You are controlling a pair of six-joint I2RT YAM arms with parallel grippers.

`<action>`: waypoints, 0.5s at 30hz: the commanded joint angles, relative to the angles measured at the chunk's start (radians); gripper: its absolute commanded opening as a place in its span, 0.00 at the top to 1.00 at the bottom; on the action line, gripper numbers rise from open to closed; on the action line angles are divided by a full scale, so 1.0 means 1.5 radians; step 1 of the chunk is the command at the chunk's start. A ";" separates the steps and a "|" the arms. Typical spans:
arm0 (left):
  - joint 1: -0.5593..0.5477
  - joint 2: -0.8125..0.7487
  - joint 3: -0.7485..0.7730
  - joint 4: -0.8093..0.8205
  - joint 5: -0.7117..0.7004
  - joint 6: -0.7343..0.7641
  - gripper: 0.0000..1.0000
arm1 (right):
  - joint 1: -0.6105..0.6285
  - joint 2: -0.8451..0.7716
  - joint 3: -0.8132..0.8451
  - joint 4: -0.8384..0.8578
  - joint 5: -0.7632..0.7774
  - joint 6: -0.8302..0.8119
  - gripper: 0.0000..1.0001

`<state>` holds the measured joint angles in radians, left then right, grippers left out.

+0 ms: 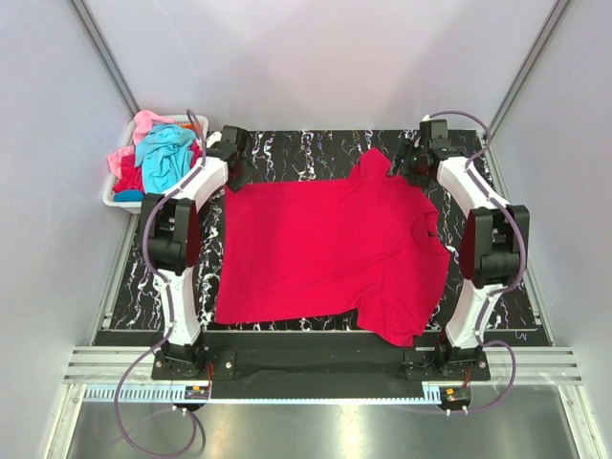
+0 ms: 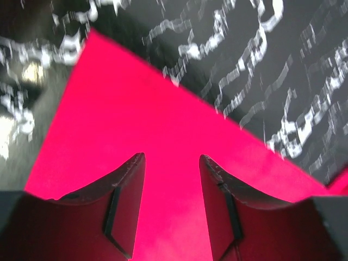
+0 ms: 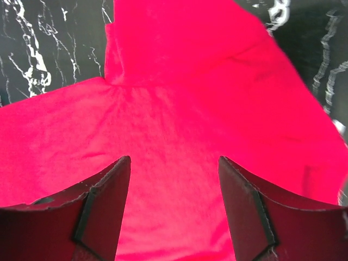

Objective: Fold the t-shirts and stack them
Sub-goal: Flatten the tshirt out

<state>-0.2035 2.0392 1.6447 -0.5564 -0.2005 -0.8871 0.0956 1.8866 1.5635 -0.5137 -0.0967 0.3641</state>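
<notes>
My right gripper will next move to the far sleeve's farthest corner (image 1: 375, 151) on the crimson-red t-shirt, and it should close on the shirt there.
A crimson-red t-shirt (image 1: 325, 249) lies spread flat on the black marbled table (image 1: 306, 153), its hem to the left and its sleeves at the far and near right. My left gripper (image 1: 232, 151) hovers over the shirt's far left corner. In the left wrist view its jaws (image 2: 172, 156) stand apart above the red cloth (image 2: 136, 125) with nothing between them. My right gripper (image 1: 409, 164) is over the far sleeve. In the right wrist view it (image 3: 174, 159) is open wide above the shirt (image 3: 179, 109), near where the sleeve joins the body.
A white basket (image 1: 113, 199) stands on the table's far left corner, holding a turquoise t-shirt (image 1: 164, 153), a pink one (image 1: 148, 121) and more cloth. Grey walls close in on both sides. Both arm bases are bolted at the near edge.
</notes>
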 commanded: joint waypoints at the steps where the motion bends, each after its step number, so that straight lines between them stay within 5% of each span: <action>1: 0.029 0.045 0.064 -0.034 -0.072 -0.002 0.51 | -0.002 0.033 0.052 0.045 -0.056 -0.010 0.28; 8: 0.047 0.076 0.102 -0.074 -0.156 -0.005 0.48 | -0.006 0.085 0.077 0.065 -0.111 -0.002 0.28; 15: 0.064 0.140 0.168 -0.078 -0.128 0.020 0.46 | -0.008 0.129 0.112 0.089 -0.133 -0.002 0.28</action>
<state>-0.1196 2.2021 1.8202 -0.6800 -0.3866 -0.8837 0.0902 2.0514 1.6554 -0.4309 -0.2550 0.3630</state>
